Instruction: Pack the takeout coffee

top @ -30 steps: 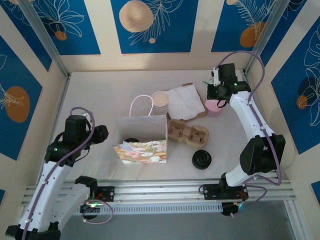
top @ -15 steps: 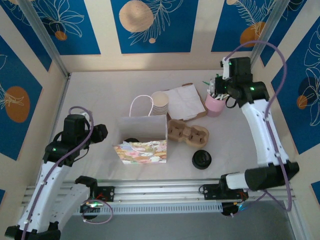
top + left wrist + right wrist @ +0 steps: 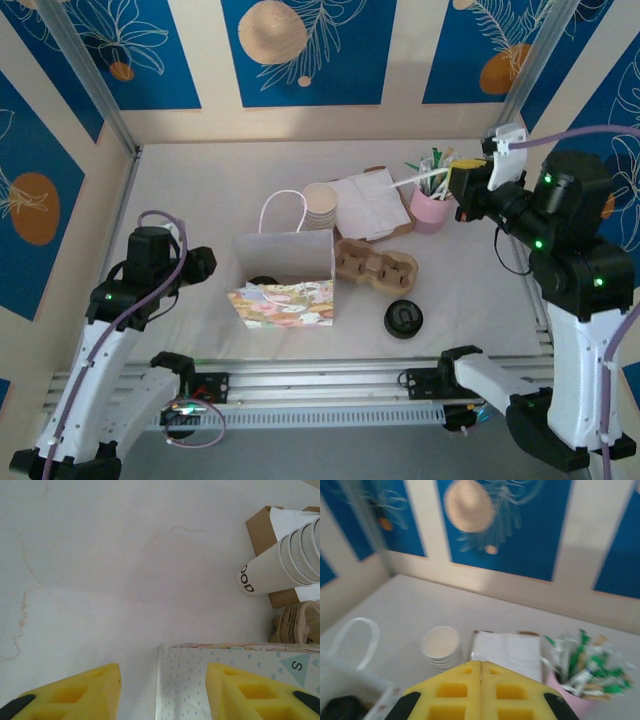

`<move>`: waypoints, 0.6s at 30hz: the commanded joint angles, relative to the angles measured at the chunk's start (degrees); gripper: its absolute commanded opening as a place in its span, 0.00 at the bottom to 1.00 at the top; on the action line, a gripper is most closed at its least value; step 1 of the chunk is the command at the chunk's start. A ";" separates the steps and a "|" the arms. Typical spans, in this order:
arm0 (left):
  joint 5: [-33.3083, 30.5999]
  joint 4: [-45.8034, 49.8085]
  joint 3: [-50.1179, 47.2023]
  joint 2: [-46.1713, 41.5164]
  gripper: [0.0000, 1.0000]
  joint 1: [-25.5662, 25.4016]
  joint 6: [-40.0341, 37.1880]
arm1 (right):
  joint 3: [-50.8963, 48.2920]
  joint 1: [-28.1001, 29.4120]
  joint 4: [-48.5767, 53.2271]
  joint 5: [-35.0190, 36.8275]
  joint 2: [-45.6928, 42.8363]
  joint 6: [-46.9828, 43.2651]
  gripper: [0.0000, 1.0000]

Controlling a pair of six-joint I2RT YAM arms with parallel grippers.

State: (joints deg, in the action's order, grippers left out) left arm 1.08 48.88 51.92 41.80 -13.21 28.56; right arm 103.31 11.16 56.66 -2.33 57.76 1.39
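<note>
I will use my right gripper to set the thin white straw down inside the gift bag [image 3: 312, 270] [image 3: 371, 705], between the takeout coffee and the cup carrier's side.
The takeout coffee [image 3: 262, 283] shows as a black disc low inside the open paper gift bag [image 3: 285, 275]; its cup body is hidden by the bag. In the right wrist view it is a dark blur [image 3: 340, 707] at the bottom left. My left gripper [image 3: 205, 265] hovers just left of the bag, open and empty. Between its yellow fingers [image 3: 75, 695], the bag's patterned side [image 3: 225, 680] lies under the left gripper [image 3: 163, 680]. My right gripper [image 3: 462, 190] hangs high beside the pink cup [image 3: 430, 212], shut on a thin white stick.
A stack of lidless cream cups [image 3: 320, 203] stands behind the bag, next to a box of white napkins [image 3: 370, 205]. A cardboard cup carrier [image 3: 375, 267] lies right of the bag, and a loose black lid [image 3: 403, 319] sits near the front edge. The pink cup holds sachets and sticks.
My right arm has lifted and swung right, away from above the pink cup, its gripper still shut. The left arm and the bag have not moved.
</note>
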 commanded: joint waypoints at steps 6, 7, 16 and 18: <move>1.38 -0.37 1.25 0.02 0.48 -0.43 1.67 | -1.04 4.98 -4.51 -19.44 0.32 4.48 0.00; 1.38 -0.37 1.28 0.03 0.48 -0.47 1.73 | -1.40 6.09 -5.01 -20.74 0.57 4.61 0.00; 1.36 -0.19 1.16 0.03 0.48 -0.42 1.67 | -2.91 22.50 -6.89 -12.04 2.59 3.29 0.00; 1.38 -0.32 1.08 -0.04 0.48 -0.37 1.66 | -2.35 25.51 -8.38 -8.86 3.31 3.10 0.00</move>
State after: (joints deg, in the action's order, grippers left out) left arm 1.48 48.88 51.92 41.80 -13.21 29.65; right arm 100.68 33.65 51.37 -15.97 60.86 4.51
